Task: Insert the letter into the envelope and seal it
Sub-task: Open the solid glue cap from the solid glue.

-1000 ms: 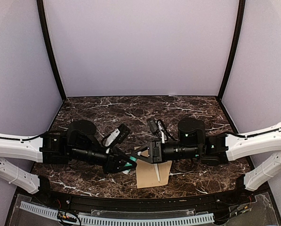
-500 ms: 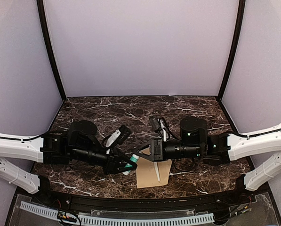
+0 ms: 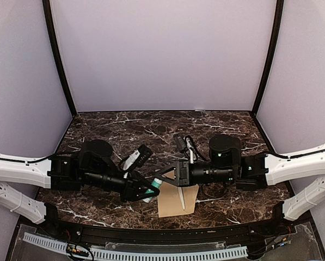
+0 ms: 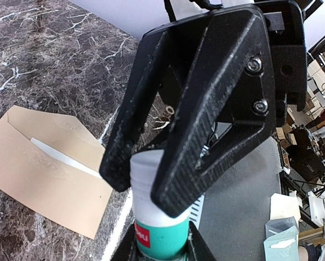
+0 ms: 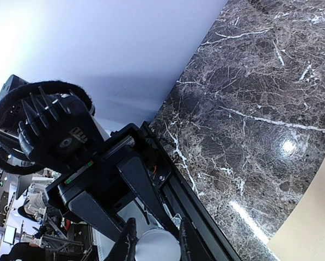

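Note:
The white cap will go down from my right gripper onto the marble (image 3: pixel 210 212) beside the tan envelope, on that right gripper's side, close to the black rail.
The tan envelope (image 3: pixel 178 202) lies flat on the marble near the front edge, also in the left wrist view (image 4: pixel 37 174). A white sliver of the letter (image 3: pixel 182 199) shows at its mouth (image 4: pixel 64 157). Above the envelope's left end, my left gripper (image 3: pixel 147 191) is shut on the teal body of a glue stick (image 4: pixel 163 236). My right gripper (image 3: pixel 161 181) meets it from the right, its fingers (image 4: pixel 178 187) pressed on both sides of the stick's white cap (image 5: pixel 157 249).
A black rail and a white slotted cable tray (image 3: pixel 135 251) run along the table's near edge. Lilac tent walls (image 3: pixel 162 54) with black poles close in the back and sides. Both arms cross the front half of the table.
My right gripper's fingers have narrowed onto the glue stick's cap, and that arm has shifted slightly right. The left gripper and the envelope have stayed put.

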Controlling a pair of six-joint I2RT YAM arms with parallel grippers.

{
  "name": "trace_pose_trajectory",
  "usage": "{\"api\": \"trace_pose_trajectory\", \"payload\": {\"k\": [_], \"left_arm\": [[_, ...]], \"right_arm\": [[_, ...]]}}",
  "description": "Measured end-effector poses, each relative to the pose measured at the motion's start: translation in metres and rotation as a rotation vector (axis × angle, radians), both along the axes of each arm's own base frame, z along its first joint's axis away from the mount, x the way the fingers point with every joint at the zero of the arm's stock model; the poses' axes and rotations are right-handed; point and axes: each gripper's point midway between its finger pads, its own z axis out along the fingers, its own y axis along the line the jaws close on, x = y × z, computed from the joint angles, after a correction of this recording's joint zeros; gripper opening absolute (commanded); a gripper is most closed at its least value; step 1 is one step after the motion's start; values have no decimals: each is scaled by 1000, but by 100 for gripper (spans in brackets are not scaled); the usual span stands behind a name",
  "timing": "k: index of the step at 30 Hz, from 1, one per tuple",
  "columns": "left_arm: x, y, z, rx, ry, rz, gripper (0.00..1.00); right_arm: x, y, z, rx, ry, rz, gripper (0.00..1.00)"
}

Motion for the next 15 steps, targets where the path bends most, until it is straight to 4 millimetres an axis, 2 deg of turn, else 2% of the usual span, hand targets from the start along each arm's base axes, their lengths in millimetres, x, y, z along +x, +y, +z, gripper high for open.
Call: {"api": "trace_pose_trajectory", "payload": {"k": [7,15], "left_arm": [[2,-5,3,-26,-11,1,0],[6,-13,-4,-25,-20,-3,0]], "right_arm": [[1,-8,3,-20,-17,-36,6],[6,-19,1,-61,-32,-85,6]]}}
